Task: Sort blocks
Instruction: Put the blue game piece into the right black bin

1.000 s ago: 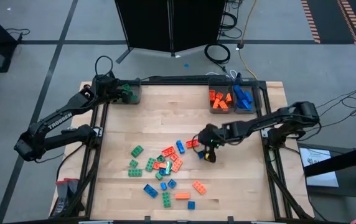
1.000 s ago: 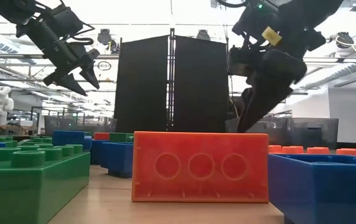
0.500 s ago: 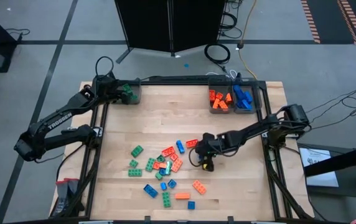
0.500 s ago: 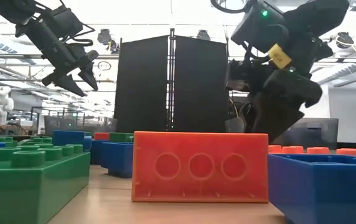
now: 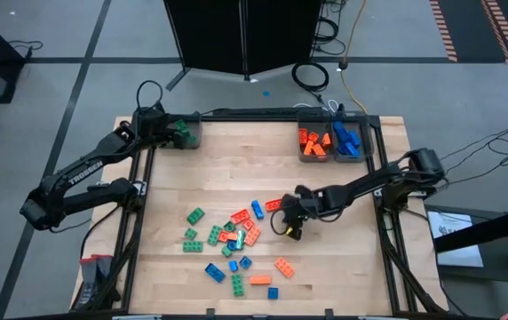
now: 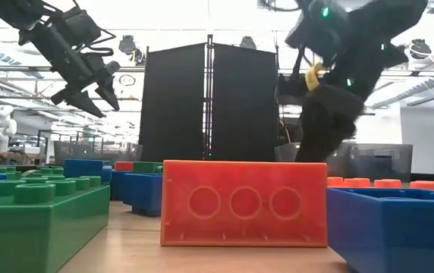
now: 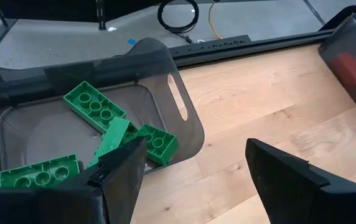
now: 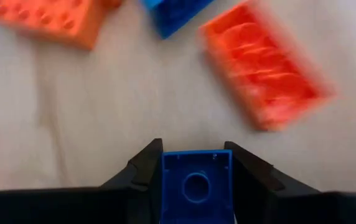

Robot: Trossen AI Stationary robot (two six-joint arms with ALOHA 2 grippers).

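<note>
Next, I open my right gripper to release the small blue block in the grey bin (image 5: 349,147), the one that holds the blue blocks.
Several green, orange and blue blocks lie in a loose pile (image 5: 236,236) on the wooden table's middle and near part. My right gripper (image 5: 290,228) is low at the pile's right side, shut on a small blue block (image 8: 196,183). My left gripper (image 7: 193,180) is open and empty above the grey bin (image 5: 183,133) at the far left corner. Green blocks (image 7: 112,127) lie on that bin's floor. In the low view my left gripper (image 6: 88,87) is high up and my right gripper (image 6: 319,129) is low. My right gripper pinches the small blue block by two opposite sides (image 8: 165,180) between its two fingers (image 8: 144,171). The block's face with one round ring points at the wrist camera. The fingers point down at the table from above. Whether the block is clear of the table, I cannot tell.
Two grey bins stand at the far right, one with orange blocks (image 5: 314,142) and one with blue blocks (image 5: 347,140). An orange block (image 8: 265,74) lies just beyond my right gripper. In the low view, an orange block (image 6: 243,203), a green one (image 6: 35,220) and a blue one (image 6: 399,227) stand close.
My right gripper has moved down and toward the table's near left, onto the blue block beside the pile's right side, and its arm has stretched lower over the table.
</note>
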